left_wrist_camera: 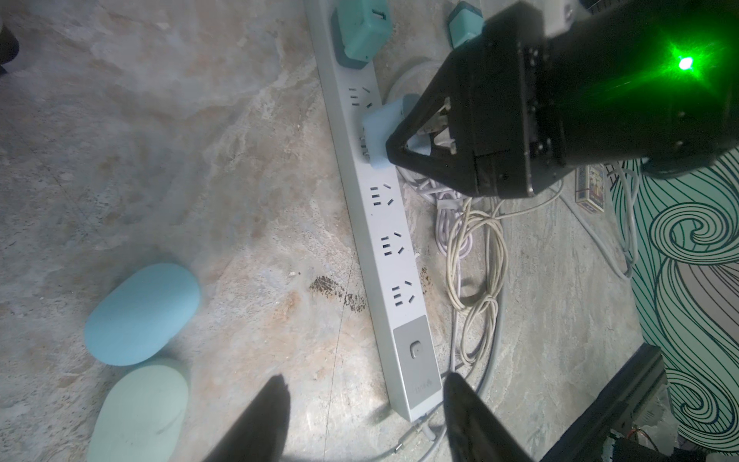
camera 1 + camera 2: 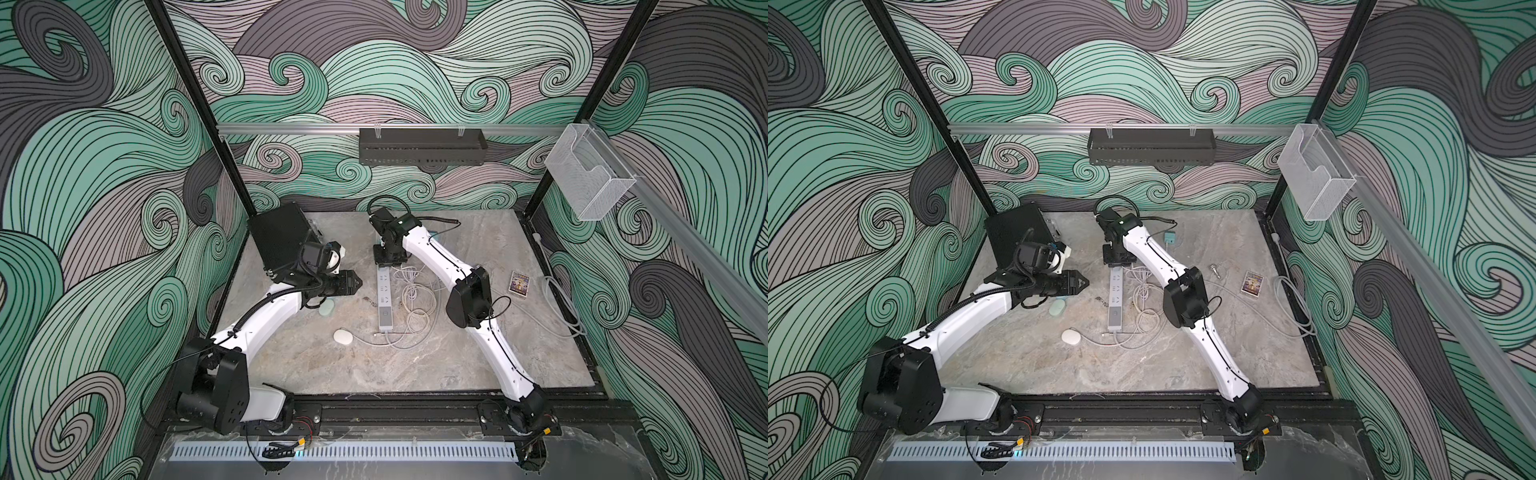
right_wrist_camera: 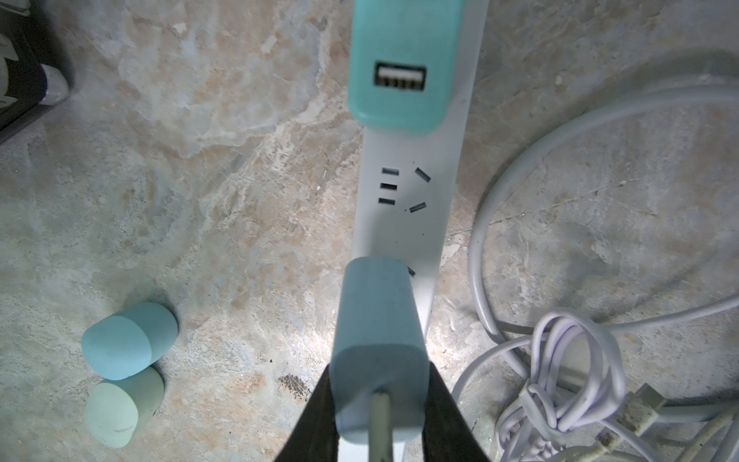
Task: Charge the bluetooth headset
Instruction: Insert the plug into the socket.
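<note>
My right gripper needs to let go of the light blue charger adapter in the white power strip's socket (image 2: 383, 264) (image 3: 392, 286) under its front end.
My right gripper (image 3: 380, 366) is shut on a light blue charger adapter (image 3: 380, 340), with a pale cable running out of the adapter's back. The adapter's front end meets the white power strip (image 3: 408, 200) at its third socket from the far end, and the same grip (image 1: 394, 148) shows in the left wrist view. A white oval headset case (image 2: 343, 336) lies on the table with a cable attached. My left gripper (image 1: 364, 380) hangs open and holds nothing, above the strip's switch end (image 1: 416, 348). A blue oval case (image 1: 142, 314) and a pale green one (image 1: 138, 412) lie beside it.
A teal USB adapter (image 3: 404, 68) sits in the strip's far socket, another (image 2: 1169, 238) lies loose behind. Coiled white cables (image 2: 415, 303) lie right of the strip. A card box (image 2: 519, 284), a grey cable (image 2: 561, 307) and a black box (image 2: 282, 241) are around.
</note>
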Controlling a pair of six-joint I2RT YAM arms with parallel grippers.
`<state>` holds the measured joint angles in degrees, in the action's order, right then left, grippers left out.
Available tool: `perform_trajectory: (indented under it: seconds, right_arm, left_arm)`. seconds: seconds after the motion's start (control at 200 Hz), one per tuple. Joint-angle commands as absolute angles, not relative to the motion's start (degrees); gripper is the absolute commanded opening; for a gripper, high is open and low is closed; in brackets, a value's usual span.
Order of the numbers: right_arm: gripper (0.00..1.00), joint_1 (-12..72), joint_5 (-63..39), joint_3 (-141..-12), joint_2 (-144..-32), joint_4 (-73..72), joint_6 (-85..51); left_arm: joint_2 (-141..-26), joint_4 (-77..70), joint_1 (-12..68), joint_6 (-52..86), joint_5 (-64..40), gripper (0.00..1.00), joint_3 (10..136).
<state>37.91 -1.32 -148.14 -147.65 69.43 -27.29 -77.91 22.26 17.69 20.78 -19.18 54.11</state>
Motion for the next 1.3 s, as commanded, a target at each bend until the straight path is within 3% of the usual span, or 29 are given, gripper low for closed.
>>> perform_trajectory:
  seconds: [0.0, 0.35, 1.111, 1.296]
  right_arm:
    - [0.04, 37.1, -0.9, -147.5, -150.5, 71.0, -28.5]
    - [0.01, 38.1, 1.7, -156.6, -158.8, 70.8, -31.7]
    - [0.0, 42.9, 7.4, -145.1, -160.4, 70.1, -31.6]
    - [0.0, 42.3, 5.5, -148.0, -161.4, 70.1, -31.3]
  left_arm:
    - [-78.6, 22.6, 17.2, 20.5, -19.8, 0.61, 55.2]
    - [-79.2, 25.3, 17.2, 18.2, -18.8, 0.6, 57.0]
    - [-79.6, 22.1, 17.2, 19.0, -18.8, 0.59, 54.4]
    - [-79.5, 22.0, 17.2, 19.1, -18.8, 0.59, 54.4]
